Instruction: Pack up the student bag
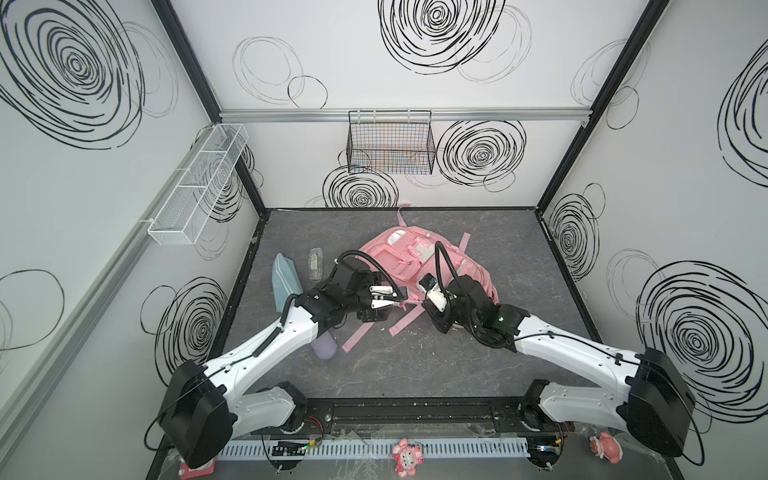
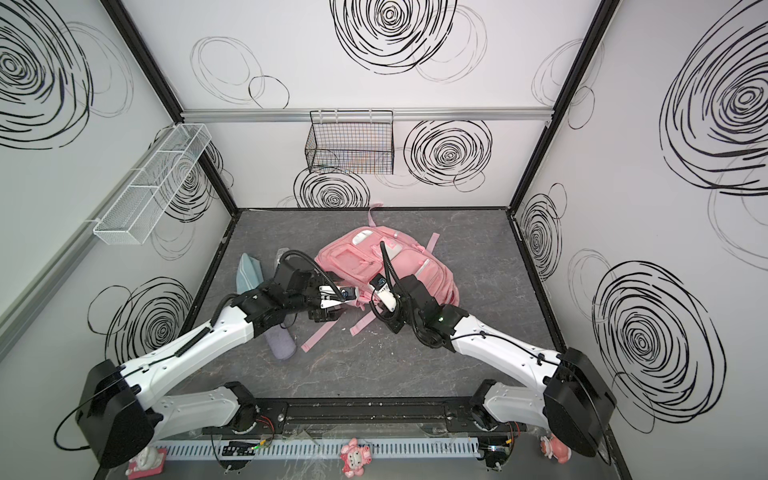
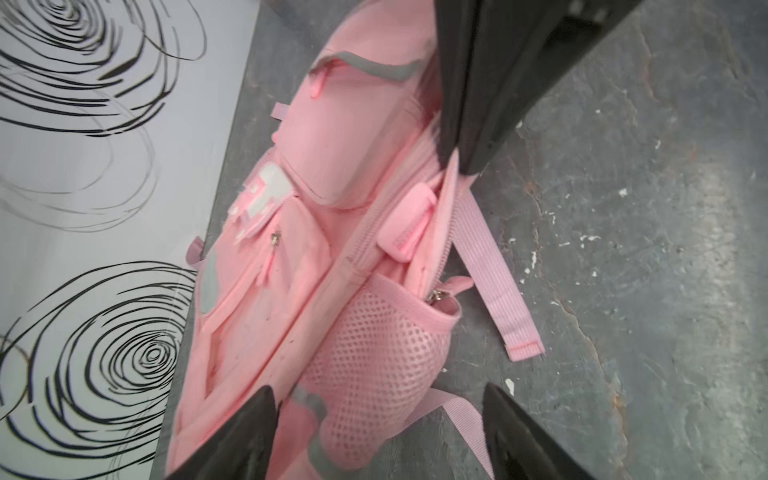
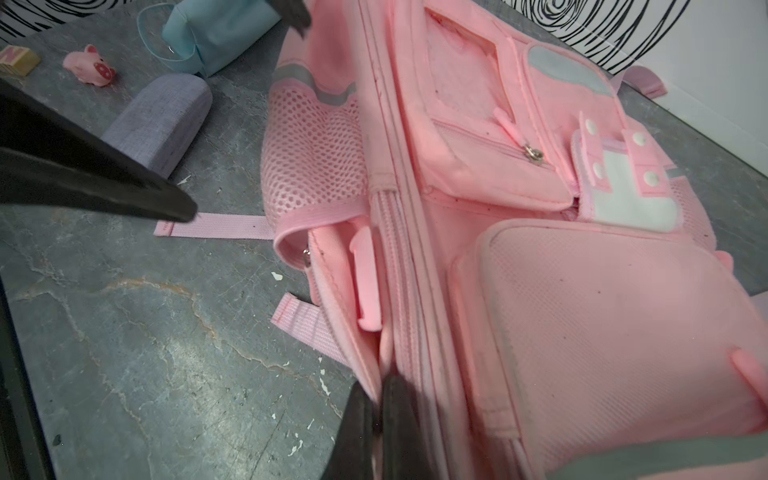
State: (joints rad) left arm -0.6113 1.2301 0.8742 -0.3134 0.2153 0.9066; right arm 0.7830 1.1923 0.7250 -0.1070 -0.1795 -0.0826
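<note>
The robot's right gripper pinches the fabric edge of the bag while the zip's pull sits by the mesh pocket, so it should open and take the pull itself (image 3: 453, 285).
The student bag (image 1: 415, 257) (image 2: 365, 257), pink with several front pockets, lies flat mid-table, its loose straps trailing toward me. My right gripper (image 4: 380, 382) (image 1: 422, 305) is shut on a thin pink fabric edge beside the bag's long zip; the left wrist view shows its black fingers (image 3: 457, 137) pinching that edge. My left gripper (image 3: 380, 388) (image 1: 399, 298) stands open just left of it. Its jaws are spread wide on either side of the mesh side pocket (image 3: 374, 353) (image 4: 311, 158) and hold nothing. The bag's inside is hidden.
Left of the bag lie a teal pouch (image 1: 284, 278) (image 4: 216, 29), a clear case (image 1: 316, 264) and a lilac-grey hard case (image 1: 324, 347) (image 4: 162, 120). A pink pig toy (image 4: 91, 68) and a wooden block (image 4: 16, 60) lie nearby. Wire baskets (image 1: 390, 143) (image 1: 199, 187) hang on the walls.
</note>
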